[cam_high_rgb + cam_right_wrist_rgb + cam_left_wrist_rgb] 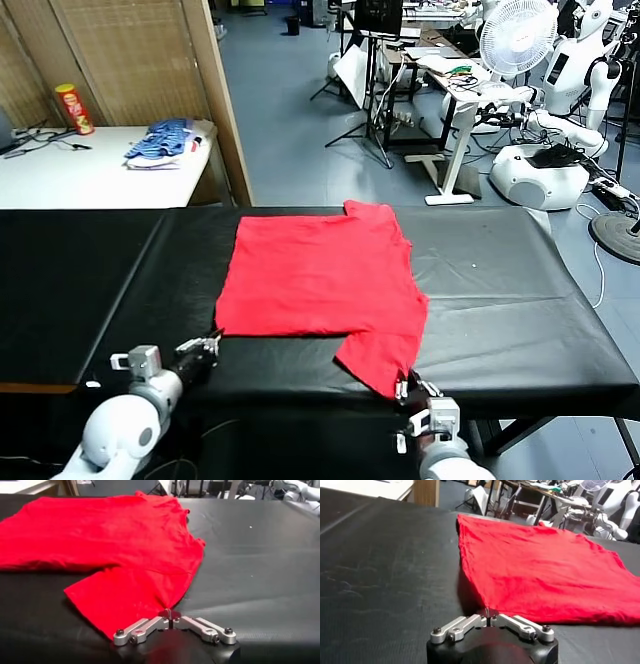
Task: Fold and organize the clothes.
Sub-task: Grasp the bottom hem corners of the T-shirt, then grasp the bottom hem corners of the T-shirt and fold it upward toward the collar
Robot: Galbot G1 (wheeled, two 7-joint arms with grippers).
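Next, my right gripper lets go of the sleeve tip at the sleeve's base (418, 324) (192, 569) by its outer edge, about level with the near side of the shirt.
The red T-shirt (320, 275) lies spread flat on the black table (500, 290), plain side up, one sleeve reaching toward the near edge. My left gripper (213, 341) sits at the shirt's near left corner, shut on a pinch of the hem; the left wrist view shows the gripper (488, 614) with red cloth (545, 570) rising from its closed tips. My right gripper (405, 385) is at the near edge, shut on the tip of the sleeve. In the right wrist view that gripper (170, 614) holds the sleeve corner (125, 600).
A white table at the back left carries a blue-and-white garment pile (165, 142) and a red-and-yellow can (74, 108). A wooden screen (150, 60) stands behind it. A fan (517, 35) and other robots (545, 150) stand at the back right.
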